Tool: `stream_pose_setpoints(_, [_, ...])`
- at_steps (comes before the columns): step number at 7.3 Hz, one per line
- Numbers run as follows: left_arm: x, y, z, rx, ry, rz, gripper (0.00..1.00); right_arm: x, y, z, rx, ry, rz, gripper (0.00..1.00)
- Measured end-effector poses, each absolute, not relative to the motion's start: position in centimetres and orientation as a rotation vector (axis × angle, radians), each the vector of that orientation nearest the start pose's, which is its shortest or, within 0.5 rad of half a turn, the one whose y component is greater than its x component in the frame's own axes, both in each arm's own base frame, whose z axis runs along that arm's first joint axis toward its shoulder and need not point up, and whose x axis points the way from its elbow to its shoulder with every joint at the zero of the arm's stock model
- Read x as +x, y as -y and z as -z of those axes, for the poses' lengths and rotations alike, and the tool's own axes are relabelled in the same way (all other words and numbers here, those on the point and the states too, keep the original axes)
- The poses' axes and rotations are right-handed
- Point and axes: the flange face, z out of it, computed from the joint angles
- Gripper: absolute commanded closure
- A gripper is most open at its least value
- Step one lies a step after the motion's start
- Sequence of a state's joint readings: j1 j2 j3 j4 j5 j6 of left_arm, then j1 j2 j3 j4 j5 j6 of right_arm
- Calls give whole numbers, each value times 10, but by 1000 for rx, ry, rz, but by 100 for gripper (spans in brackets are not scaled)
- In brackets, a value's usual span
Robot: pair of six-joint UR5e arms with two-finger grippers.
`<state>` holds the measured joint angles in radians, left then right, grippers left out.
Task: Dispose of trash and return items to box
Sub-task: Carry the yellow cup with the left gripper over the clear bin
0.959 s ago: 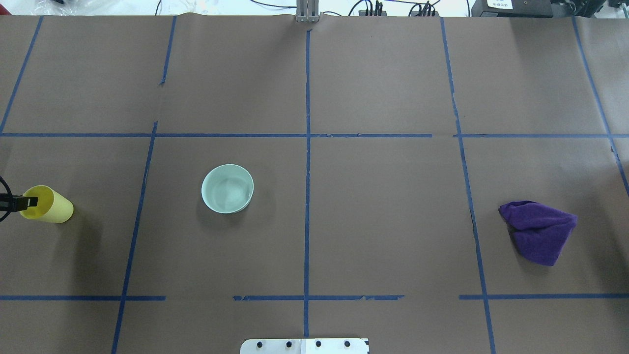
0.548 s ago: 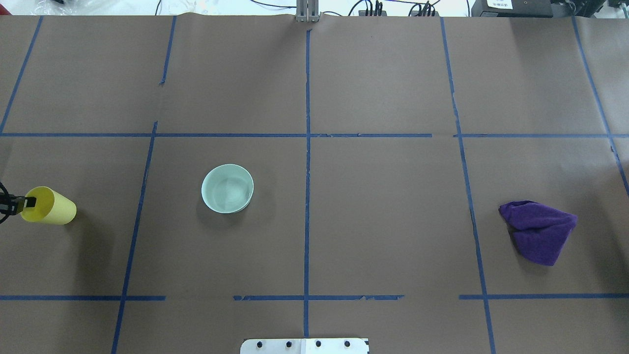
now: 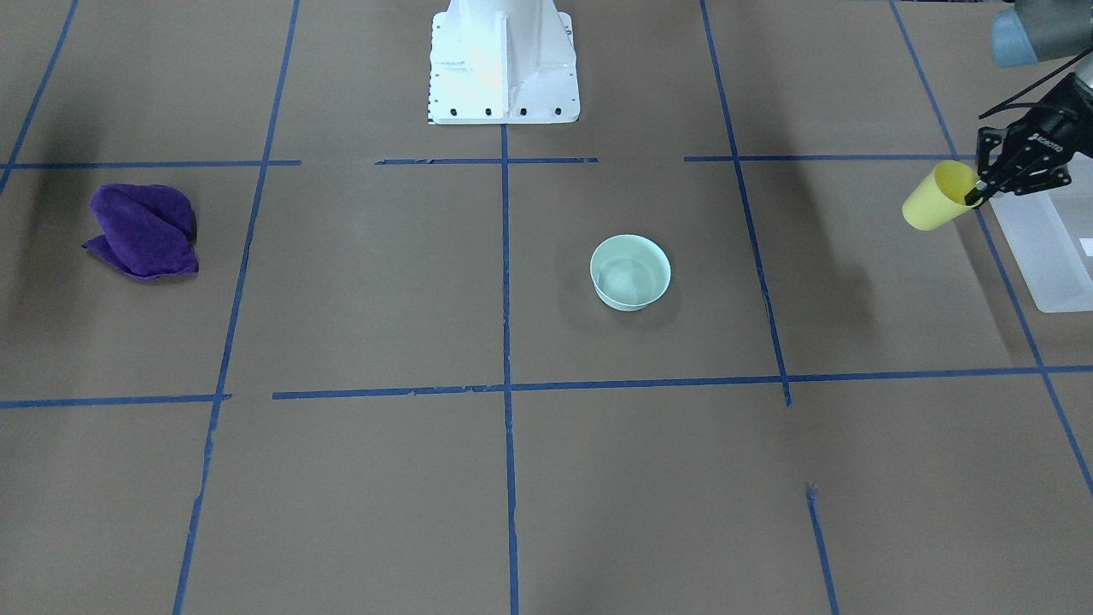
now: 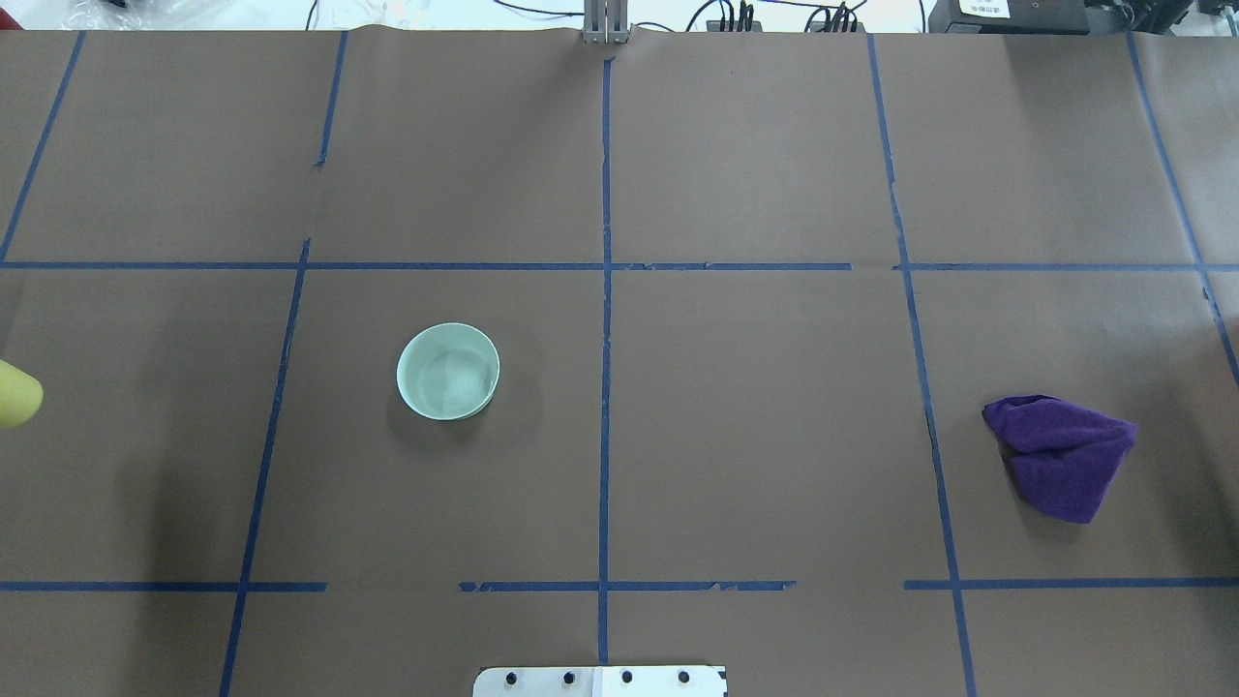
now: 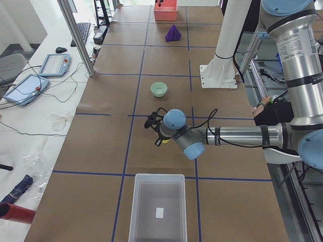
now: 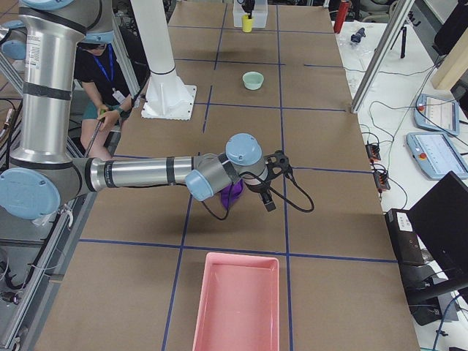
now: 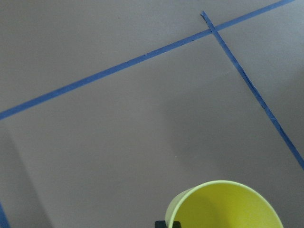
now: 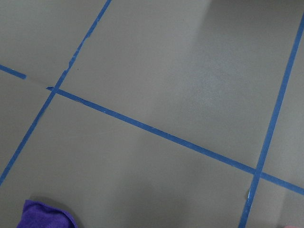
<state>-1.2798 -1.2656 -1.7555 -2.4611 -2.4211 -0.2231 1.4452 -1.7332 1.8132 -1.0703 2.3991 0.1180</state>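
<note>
Next, my left gripper lets go of the yellow cup inside the frosted-white box's near end [image 3: 1066, 195], next to the side of the box that faces the mint-green bowl.
The small yellow cup [image 3: 932, 201] hangs tilted in the air, mouth toward my left gripper [image 3: 974, 195], which is shut on its rim. It is beside the near end of the frosted-white box [image 3: 1052, 248], above the table. Only the cup's base [image 4: 14, 394] shows in the overhead view. The left wrist view looks into the cup's mouth [image 7: 223, 205]. The mint-green bowl [image 3: 630, 272] stands upright and empty, left of centre in the overhead view [image 4: 448, 371]. My right gripper [image 6: 273, 189] hovers to the right of the purple cloth; I cannot tell whether it is open or shut.
The purple cloth [image 4: 1060, 455] lies crumpled at the table's right. A pink bin [image 6: 238, 303] stands on the table's right end. The white robot base [image 3: 502, 60] is at the table's near edge. Blue tape lines cross the brown paper.
My left gripper has carried the yellow cup further left, almost out of the overhead view. The bowl and the cloth have not moved.
</note>
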Motion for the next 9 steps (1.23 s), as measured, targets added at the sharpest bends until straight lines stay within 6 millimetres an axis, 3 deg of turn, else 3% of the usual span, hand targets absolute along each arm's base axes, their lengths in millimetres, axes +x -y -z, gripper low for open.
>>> stream_pose_setpoints(2, [-17, 384, -614, 557, -863, -443, 100, 4, 446, -553, 445, 865, 248, 0])
stream_pose_setpoints(4, [-84, 371, -660, 588, -755, -490, 100, 4, 445, -554, 443, 866, 247, 0])
stream_pose_setpoints(6, [-109, 356, -714, 547, -676, -501, 100, 4, 444, -555, 441, 866, 247, 0])
stream_pose_setpoints(8, [-113, 343, -749, 537, -642, -451, 100, 4, 443, -555, 440, 866, 247, 0])
stream_pose_setpoints(9, [-111, 337, -758, 548, -647, -406, 100, 4, 443, -555, 440, 866, 247, 0])
